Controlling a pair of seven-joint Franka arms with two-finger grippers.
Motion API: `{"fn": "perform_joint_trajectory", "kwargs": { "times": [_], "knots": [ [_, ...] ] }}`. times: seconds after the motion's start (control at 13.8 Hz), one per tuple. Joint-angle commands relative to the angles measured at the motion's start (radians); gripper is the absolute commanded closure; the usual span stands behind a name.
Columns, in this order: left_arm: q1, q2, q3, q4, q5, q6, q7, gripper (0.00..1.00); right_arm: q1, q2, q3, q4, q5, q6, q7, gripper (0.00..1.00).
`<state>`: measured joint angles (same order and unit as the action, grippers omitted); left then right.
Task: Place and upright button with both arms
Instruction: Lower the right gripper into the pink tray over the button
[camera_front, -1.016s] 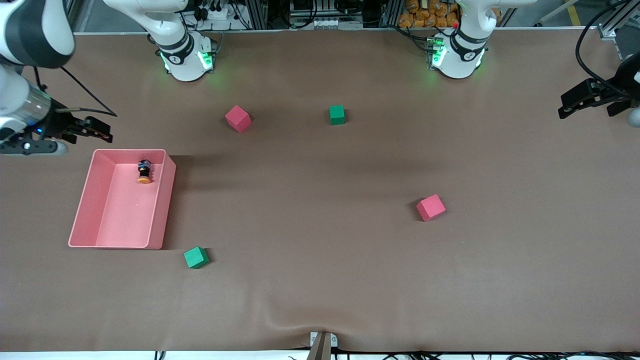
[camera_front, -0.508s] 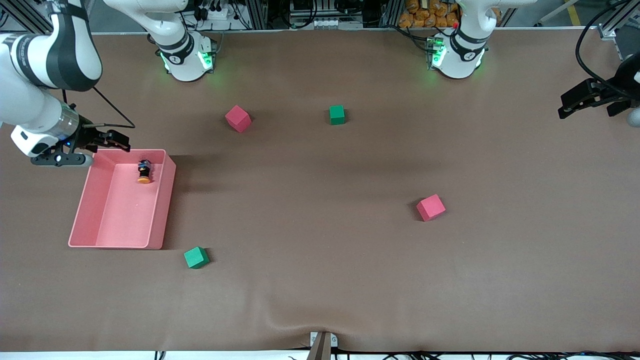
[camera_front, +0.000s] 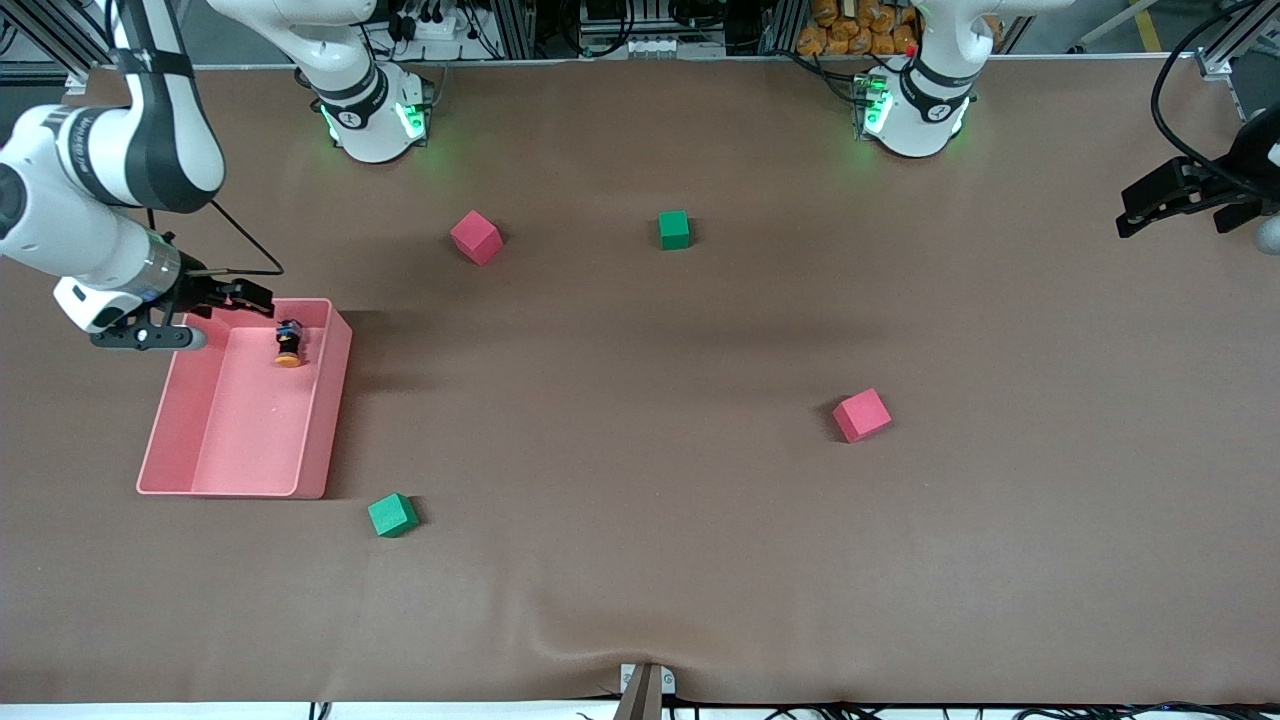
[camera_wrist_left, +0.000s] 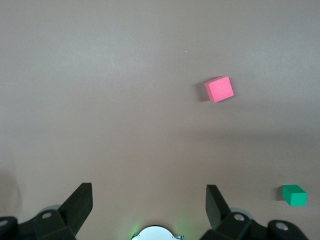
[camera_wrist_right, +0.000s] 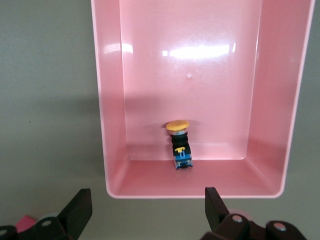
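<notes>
My right gripper is to move down into the pink tray and close on the blue base (camera_front: 289, 329) (camera_wrist_right: 183, 159) of the button, opposite the button's orange cap.
The button (camera_front: 289, 344) lies on its side in the pink tray (camera_front: 335, 400), close to the tray's end wall farthest from the front camera. Its orange cap points toward that camera. In the right wrist view the button (camera_wrist_right: 179, 145) shows its orange cap, black neck and blue base against the tray wall (camera_wrist_right: 112, 125). My right gripper (camera_front: 245, 297) (camera_wrist_right: 147, 200) hangs open and empty over that end rim of the tray, just short of the button. My left gripper (camera_front: 1150, 205) waits open and empty over the left arm's end of the table (camera_wrist_left: 149, 197).
Two red cubes (camera_front: 476, 237) (camera_front: 861, 415) and two green cubes (camera_front: 674, 229) (camera_front: 392, 515) lie on the brown cloth. The left wrist view shows a red cube (camera_wrist_left: 219, 89) and a green cube (camera_wrist_left: 293, 195). The cloth has a fold (camera_front: 560, 640) near the front edge.
My right arm has lowered its open gripper over the tray's rim near the button. The left arm and the button have not moved.
</notes>
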<state>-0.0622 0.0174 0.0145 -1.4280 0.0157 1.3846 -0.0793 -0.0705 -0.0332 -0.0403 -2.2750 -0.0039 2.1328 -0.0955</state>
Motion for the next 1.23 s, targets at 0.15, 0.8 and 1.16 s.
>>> {"fn": "perform_joint_trajectory", "kwargs": {
  "times": [0.15, 0.8, 1.16],
  "knots": [
    [0.004, 0.006, -0.002, 0.017, -0.010, -0.009, 0.016, 0.00, -0.012, 0.012, 0.007, -0.041, -0.007, 0.041, 0.010, 0.00],
    [0.004, 0.006, -0.002, 0.017, -0.010, -0.009, 0.018, 0.00, -0.078, 0.220, 0.007, -0.043, -0.008, 0.237, -0.047, 0.00],
    [0.005, 0.006, -0.002, 0.017, -0.010, -0.009, 0.018, 0.00, -0.098, 0.303, 0.007, -0.044, -0.008, 0.332, -0.087, 0.00]
  ]
}}
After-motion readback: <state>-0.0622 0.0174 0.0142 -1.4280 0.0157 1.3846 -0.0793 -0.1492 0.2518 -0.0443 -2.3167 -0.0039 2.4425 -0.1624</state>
